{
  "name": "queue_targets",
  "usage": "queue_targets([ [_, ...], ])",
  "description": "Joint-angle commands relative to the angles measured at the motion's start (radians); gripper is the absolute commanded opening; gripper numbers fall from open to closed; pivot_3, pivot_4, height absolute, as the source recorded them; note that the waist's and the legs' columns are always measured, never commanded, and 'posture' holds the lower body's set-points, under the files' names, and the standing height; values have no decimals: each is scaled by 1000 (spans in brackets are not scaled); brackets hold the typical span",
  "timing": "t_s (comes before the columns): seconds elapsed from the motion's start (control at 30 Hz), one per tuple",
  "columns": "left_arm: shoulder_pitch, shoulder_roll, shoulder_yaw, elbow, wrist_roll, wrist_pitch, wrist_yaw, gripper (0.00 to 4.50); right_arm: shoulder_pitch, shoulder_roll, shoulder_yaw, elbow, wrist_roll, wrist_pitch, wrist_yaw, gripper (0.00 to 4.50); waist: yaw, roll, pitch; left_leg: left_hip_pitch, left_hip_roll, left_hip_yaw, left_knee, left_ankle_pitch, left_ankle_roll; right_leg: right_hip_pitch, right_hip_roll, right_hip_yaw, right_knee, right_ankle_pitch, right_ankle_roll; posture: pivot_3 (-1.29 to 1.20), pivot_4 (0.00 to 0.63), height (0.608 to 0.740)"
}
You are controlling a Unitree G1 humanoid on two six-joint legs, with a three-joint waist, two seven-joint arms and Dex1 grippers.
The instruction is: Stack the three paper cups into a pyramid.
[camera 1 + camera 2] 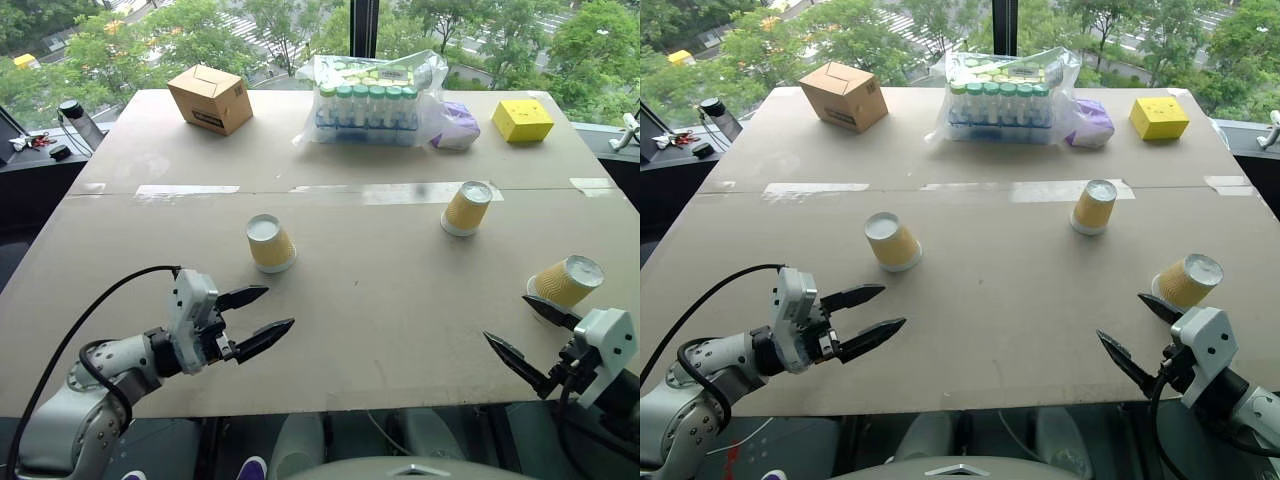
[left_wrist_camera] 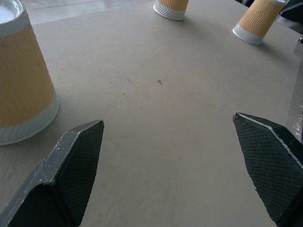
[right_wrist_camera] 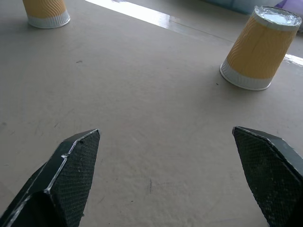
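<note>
The robot's right gripper will close on the mustard ribbed sides (image 1: 562, 284) of the paper cup that is nearest to it and farthest from the left gripper.
Three paper cups stand upside down on the brown table (image 1: 380, 300), each with mustard ribbed sides and a white base on top. The left cup (image 1: 270, 243) is just beyond my left gripper (image 1: 279, 307), which is open and holds nothing. The middle cup (image 1: 467, 208) stands farther back, right of centre. The right cup (image 1: 566, 281) is near the table's right edge, close behind my right gripper (image 1: 505, 317), also open and holding nothing. In the left wrist view the left cup (image 2: 23, 90) is beside one finger, untouched. The right wrist view looks across to the middle cup (image 3: 258, 49).
At the back of the table are a brown cardboard box (image 1: 210, 98), a wrapped pack of green-capped bottles (image 1: 370, 100), a purple bag (image 1: 457, 125) and a yellow box (image 1: 521, 120). Strips of tape (image 1: 390, 192) run across the table's seam.
</note>
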Motion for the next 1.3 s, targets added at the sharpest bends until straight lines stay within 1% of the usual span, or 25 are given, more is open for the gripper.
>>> queue_targets([
  [0.03,-41,-2,-3,4,-32,19,7,4500,-21,20,24,-36,-5,-5,-44,4435,0,0,0,0,0,0,0,0,0,0,0,0,0,0,0,0,150,740],
  [0.13,-101,-26,-21,15,-47,37,32,4500,-73,51,88,-64,-33,13,-116,4435,1,0,0,0,0,-1,0,0,0,0,0,-1,1,0,0,0,150,740],
  [0.33,-155,-63,-42,9,-38,37,72,4500,-166,66,156,-28,-128,16,-205,4435,-1,0,1,-1,0,0,1,0,0,0,0,0,0,0,0,0,150,740],
  [0.37,-170,-77,-36,16,-46,37,89,4500,-197,75,166,-30,-123,39,-229,4435,-1,0,1,-1,0,0,1,0,0,0,0,0,0,0,0,0,150,740],
  [0.43,-207,-112,-22,35,-71,47,137,4500,-260,81,195,-39,-187,82,-304,4435,-1,0,1,-1,0,0,0,0,0,-1,0,0,1,0,0,0,150,740],
  [0.5,-253,-150,-14,32,-91,55,192,4500,-343,101,218,-57,-160,144,-343,4435,-1,-1,1,-1,0,0,1,0,0,-1,0,0,1,0,0,0,150,740],
  [0.53,-260,-144,-14,2,-151,94,184,4500,-380,110,230,-69,-140,165,-351,4435,-1,-1,1,-1,0,0,1,0,0,-1,0,0,1,0,0,0,150,740],
  [0.6,-253,-108,-35,-52,-184,109,117,4500,-428,124,237,-75,-133,198,-375,4435,-3,-1,1,-2,0,-1,1,1,-2,-2,1,0,2,0,0,0,150,740],
  [0.67,-230,-67,-56,-79,-179,80,15,4500,-447,116,239,-75,-156,212,-392,4435,-2,-1,1,-4,-1,-1,0,3,-5,-3,1,0,1,0,0,0,150,740],
  [0.7,-230,-44,-68,-89,-148,36,-41,4500,-445,106,222,-81,-178,231,-414,4435,-2,0,1,-5,-1,-1,0,3,-5,-5,1,-1,0,0,1,0,150,740],
  [0.77,-239,-15,-80,-93,-126,-4,-102,4500,-438,92,188,-92,-220,258,-454,4435,2,0,2,-8,-2,-2,0,3,-5,-6,1,-2,0,0,1,0,150,740],
  [0.83,-262,19,-74,-94,-175,18,-148,4500,-398,104,93,-133,-258,257,-509,4435,5,0,2,-8,-4,-3,1,3,-5,-6,1,-3,0,0,1,0,150,740],
  [0.9,-286,55,-83,-84,-187,28,-205,4500,-357,150,9,-171,-274,267,-572,4435,12,1,2,-10,-5,-5,2,3,-5,-6,1,-4,0,0,1,0,150,740],
  [0.97,-311,66,-96,-69,-186,25,-230,4500,-325,176,-5,-186,-308,267,-605,4435,12,1,2,-10,-5,-6,2,3,-5,-6,2,-5,1,0,1,0,150,740],
  [1.1,-357,74,-117,-57,-201,36,-259,4500,-324,218,23,-187,-334,301,-645,4435,-6,1,2,-9,-5,-6,3,3,-5,-6,2,-4,1,0,2,0,150,740],
  [1.27,-345,87,-103,-61,-217,43,-280,4500,-349,261,18,-137,-281,361,-638,4435,-5,2,2,-9,-5,-6,2,3,-5,-6,3,-4,1,0,2,0,150,740],
  [1.3,-324,92,-97,-67,-209,34,-293,4500,-366,270,8,-123,-271,370,-644,4435,-5,2,2,-10,-5,-6,2,3,-5,-6,3,-4,1,0,2,0,150,740],
])
